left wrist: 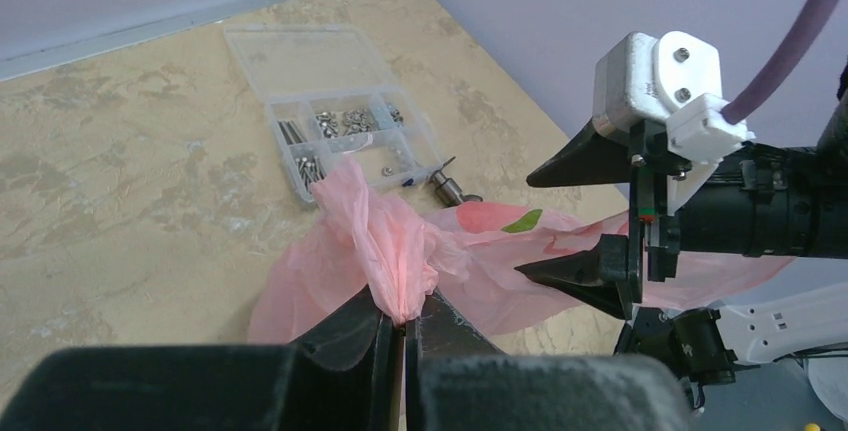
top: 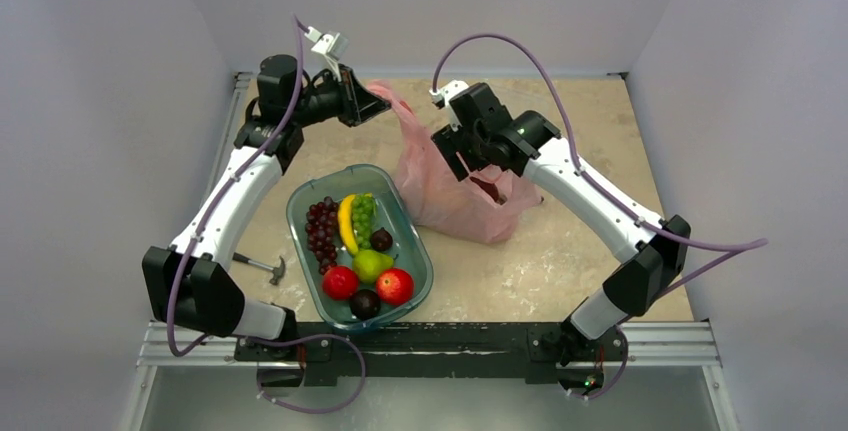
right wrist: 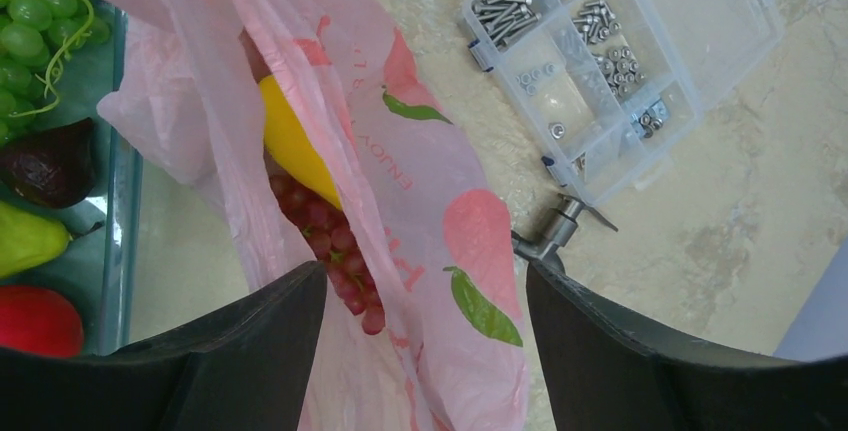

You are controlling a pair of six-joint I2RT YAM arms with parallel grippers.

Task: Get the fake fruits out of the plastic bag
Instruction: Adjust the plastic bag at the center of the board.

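Observation:
The left gripper holds the bag's bunched top and the bag's opening is a narrow slit, so the right gripper should take the bag's rim (right wrist: 195,61) and spread the opening.
The pink plastic bag (top: 440,186) rests on the table with its top pulled up, right of the tray. My left gripper (top: 368,101) is shut on its bunched top; in the left wrist view the plastic bag (left wrist: 395,251) is pinched between the closed jaws of that left gripper (left wrist: 403,323). My right gripper (top: 476,166) is at the bag's mouth. In the right wrist view the right gripper (right wrist: 425,271) stands open, its fingers on either side of the plastic bag (right wrist: 470,221). Inside lie fake fruits: a yellow one (right wrist: 290,141) and a red grape cluster (right wrist: 335,236).
A teal tray (top: 415,241) near the front holds grapes, a banana, a pear, apples and plums. A clear parts box (right wrist: 620,61) with screws and a small metal piece (right wrist: 555,231) lie behind the bag. A hammer (top: 265,267) lies left of the tray.

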